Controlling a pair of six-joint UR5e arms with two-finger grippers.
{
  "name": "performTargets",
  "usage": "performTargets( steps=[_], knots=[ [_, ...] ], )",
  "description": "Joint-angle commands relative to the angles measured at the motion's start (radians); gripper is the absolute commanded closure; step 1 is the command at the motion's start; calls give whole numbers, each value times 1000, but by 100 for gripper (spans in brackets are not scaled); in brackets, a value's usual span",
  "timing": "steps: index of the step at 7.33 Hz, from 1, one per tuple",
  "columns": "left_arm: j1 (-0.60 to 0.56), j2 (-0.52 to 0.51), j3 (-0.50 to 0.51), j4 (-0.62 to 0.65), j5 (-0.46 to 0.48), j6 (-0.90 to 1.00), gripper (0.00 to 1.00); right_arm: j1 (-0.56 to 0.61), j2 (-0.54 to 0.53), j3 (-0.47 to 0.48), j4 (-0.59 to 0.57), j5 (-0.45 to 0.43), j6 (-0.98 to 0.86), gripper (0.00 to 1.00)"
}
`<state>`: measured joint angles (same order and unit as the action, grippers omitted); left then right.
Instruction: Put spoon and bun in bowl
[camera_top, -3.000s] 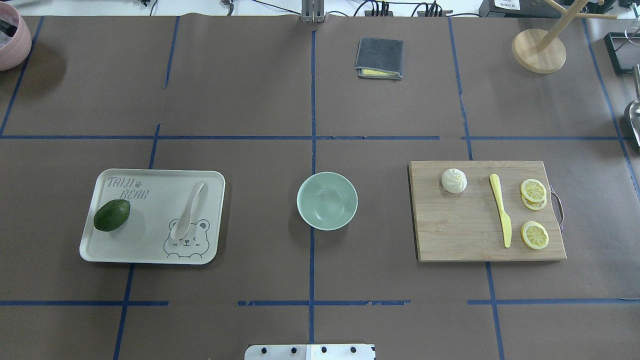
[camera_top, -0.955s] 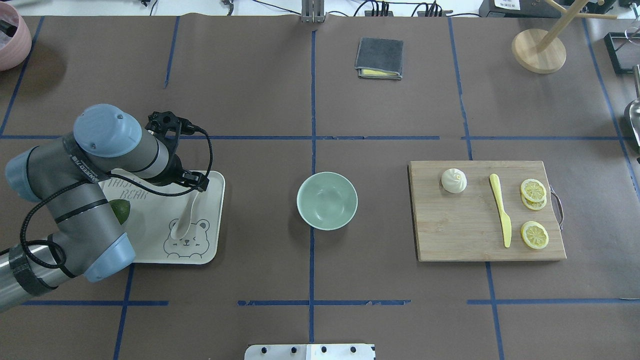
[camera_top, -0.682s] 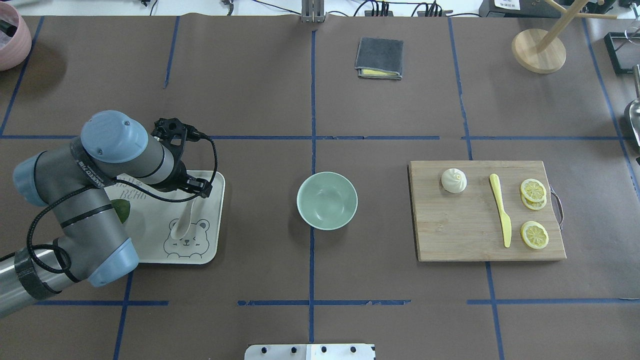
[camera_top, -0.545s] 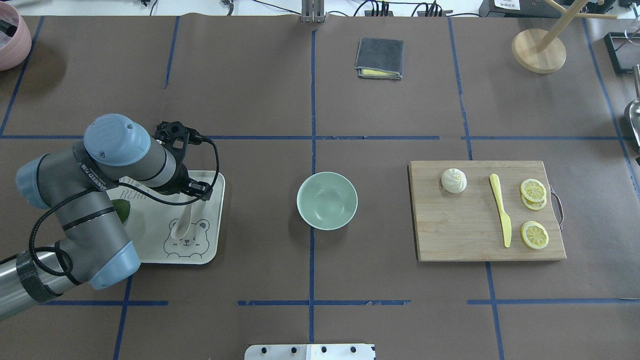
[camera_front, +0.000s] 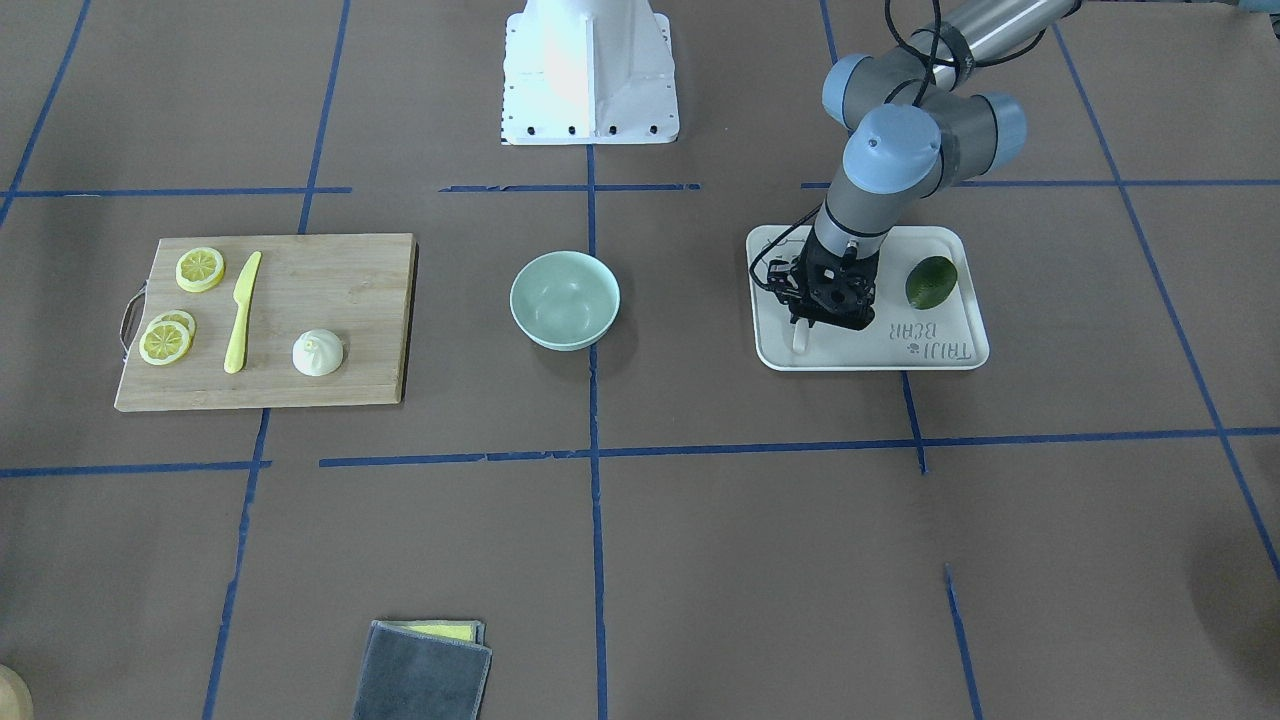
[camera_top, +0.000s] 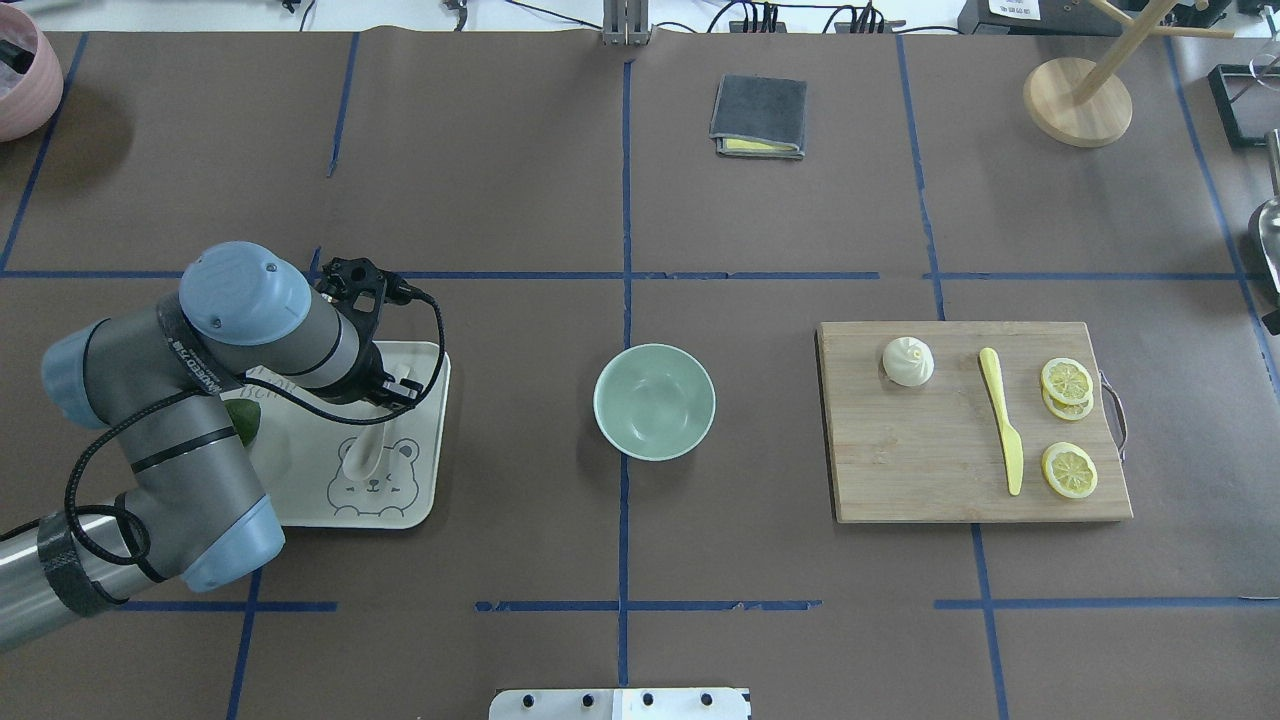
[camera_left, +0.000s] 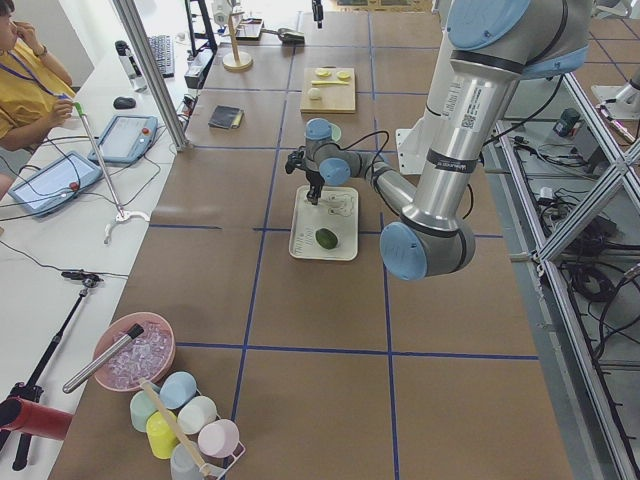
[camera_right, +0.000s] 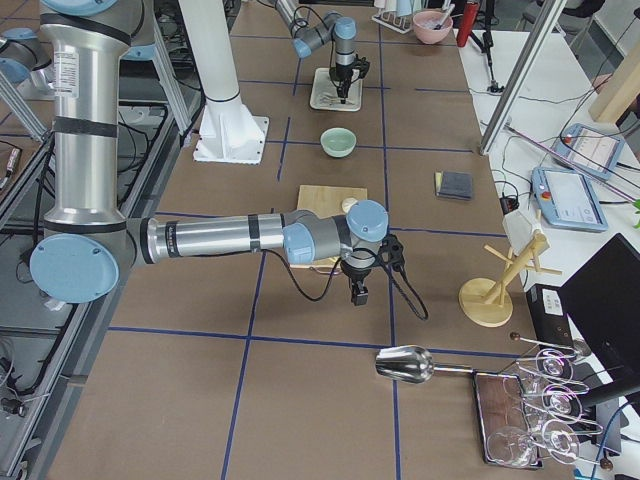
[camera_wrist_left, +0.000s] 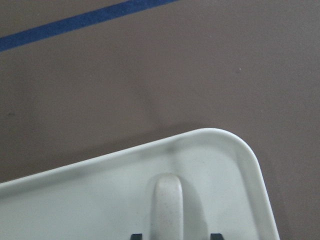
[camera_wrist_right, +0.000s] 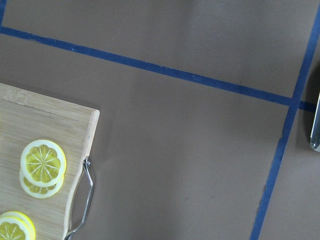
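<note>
My left gripper needs to release the spoon inside the mint-green bowl (camera_front: 563, 325), so that it leans on the bowl's rim at the point nearest the grey cloth.
The off-white spoon (camera_top: 360, 452) lies on the cream bear-print tray (camera_top: 300, 490) at the left. My left gripper (camera_top: 397, 384) is down over the spoon's handle. In the left wrist view the handle (camera_wrist_left: 167, 205) lies between the two open fingertips (camera_wrist_left: 136, 236), which are apart from it. The white bun (camera_top: 908, 361) sits on the wooden cutting board (camera_top: 900, 460) at the right. The mint-green bowl (camera_top: 654, 401) stands empty in the middle. My right gripper (camera_right: 358, 297) hangs above the table beyond the board's handle end; I cannot tell whether it is open.
A green avocado (camera_front: 931, 282) lies on the tray beside my left arm. A yellow knife (camera_top: 1002, 420) and lemon slices (camera_top: 1066, 382) share the board. A folded grey cloth (camera_top: 759, 116), a wooden stand (camera_top: 1078, 100) and a pink bowl (camera_top: 20, 70) sit at the back.
My left arm came in over the tray and has moved its gripper down toward the spoon's handle. The spoon, bun and bowl have not moved.
</note>
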<state>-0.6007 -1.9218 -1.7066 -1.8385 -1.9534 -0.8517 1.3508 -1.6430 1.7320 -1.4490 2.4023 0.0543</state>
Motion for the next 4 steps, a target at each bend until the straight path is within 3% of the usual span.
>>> performTargets(
  steps=[1, 3, 4],
  knots=[
    [-1, 3, -30, 10, -13, -1, 100, -1, 0, 0, 1, 0, 1, 0],
    [-8, -28, -91, 11, -44, -16, 100, -1, 0, 1, 1, 1, 2, 0],
    [-7, -108, -76, 8, -53, -64, 100, -1, 0, 1, 2, 3, 1, 0]
  ],
)
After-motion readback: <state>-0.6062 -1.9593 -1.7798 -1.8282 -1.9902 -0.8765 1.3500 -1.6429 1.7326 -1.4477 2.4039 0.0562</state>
